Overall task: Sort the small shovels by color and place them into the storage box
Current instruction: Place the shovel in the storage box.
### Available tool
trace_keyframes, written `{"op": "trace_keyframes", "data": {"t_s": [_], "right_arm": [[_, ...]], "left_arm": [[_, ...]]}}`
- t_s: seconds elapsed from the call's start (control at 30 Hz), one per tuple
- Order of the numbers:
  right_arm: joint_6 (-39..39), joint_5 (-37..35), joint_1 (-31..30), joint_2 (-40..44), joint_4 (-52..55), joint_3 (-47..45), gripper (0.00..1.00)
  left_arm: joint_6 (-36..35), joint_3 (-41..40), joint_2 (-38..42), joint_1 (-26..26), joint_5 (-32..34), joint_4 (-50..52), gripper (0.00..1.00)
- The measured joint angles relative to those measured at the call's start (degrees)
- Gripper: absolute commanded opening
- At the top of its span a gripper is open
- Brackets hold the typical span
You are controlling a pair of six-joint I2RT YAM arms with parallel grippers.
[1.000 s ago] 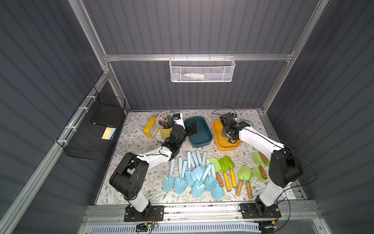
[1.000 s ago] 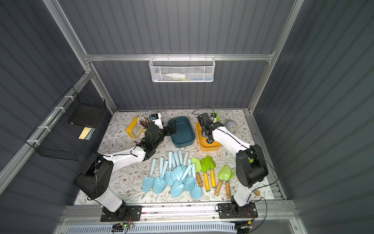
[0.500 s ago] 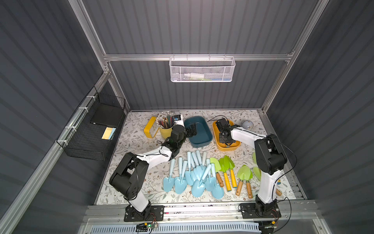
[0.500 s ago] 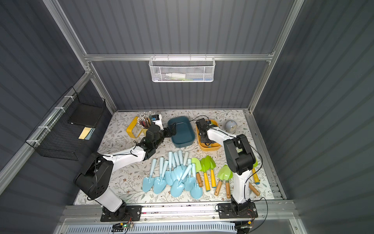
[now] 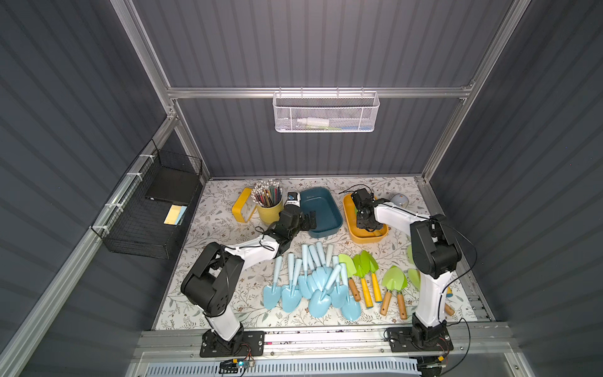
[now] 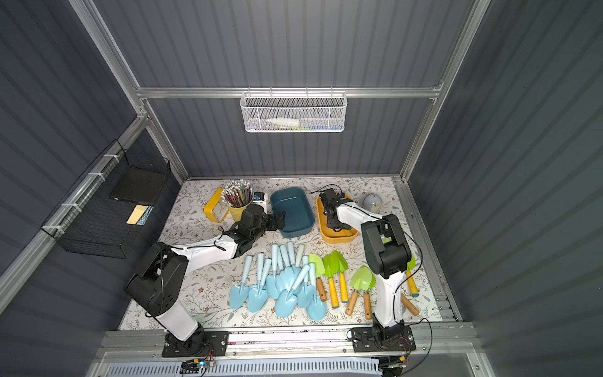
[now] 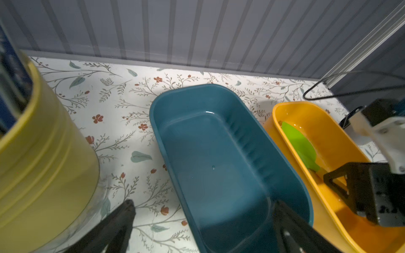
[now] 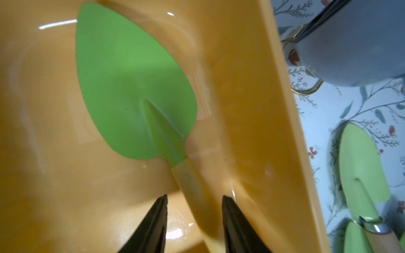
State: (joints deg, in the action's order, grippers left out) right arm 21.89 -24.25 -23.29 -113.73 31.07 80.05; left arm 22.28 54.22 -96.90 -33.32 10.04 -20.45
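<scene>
Next, I will grab the slanted handle (image 5: pixel 332 277) of the top pale-blue shovel with my left gripper, where it lies across the pile's front, pointing toward the green shovels.
A green-bladed small shovel (image 8: pixel 131 87) with a yellow handle lies inside the yellow storage box (image 5: pixel 368 239); its blade also shows in the left wrist view (image 7: pixel 300 146). My right gripper (image 8: pixel 194 197) is down in that box, open, with the handle between its fingers and a gap on one side. The teal storage box (image 5: pixel 321 209) is empty. My left gripper (image 7: pixel 203 202) hovers open over its near end, one finger inside the rim and one outside. Several pale-blue shovels (image 5: pixel 313 280) lie piled on the mat, and several green ones (image 5: pixel 365 271) lie beside them.
A yellow cup of pencils (image 5: pixel 269 209) and a yellow-framed object (image 5: pixel 241 209) stand left of the teal box. A grey-blue round object (image 5: pixel 399 199) sits to the right of the yellow box. A black wire basket (image 5: pixel 153 212) hangs on the left wall, a white mesh basket (image 5: pixel 326 112) on the back wall.
My right arm has folded in and lowered its gripper into the yellow box, and its jaws have parted from the green shovel's handle. The left arm has lowered its gripper.
</scene>
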Motion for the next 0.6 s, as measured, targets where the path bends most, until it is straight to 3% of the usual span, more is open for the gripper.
{"op": "trace_keyframes", "data": {"t_s": [0.2, 0.37, 0.6], "right_arm": [[1.97, 2.43, 0.0, 9.73, -3.63, -1.79, 0.44], [2.82, 5.11, 0.59, 14.93, -5.88, -1.6, 0.43], [4.98, 11.17, 3.96, 15.13, -4.87, -1.53, 0.4]], "left_arm": [[-1.79, 1.07, 0.02, -3.39, -3.37, 6.34, 0.99], [-2.36, 4.9, 0.02, -12.15, -6.29, 14.67, 0.99], [0.85, 12.5, -0.33, -24.09, -8.13, 26.53, 0.99]]}}
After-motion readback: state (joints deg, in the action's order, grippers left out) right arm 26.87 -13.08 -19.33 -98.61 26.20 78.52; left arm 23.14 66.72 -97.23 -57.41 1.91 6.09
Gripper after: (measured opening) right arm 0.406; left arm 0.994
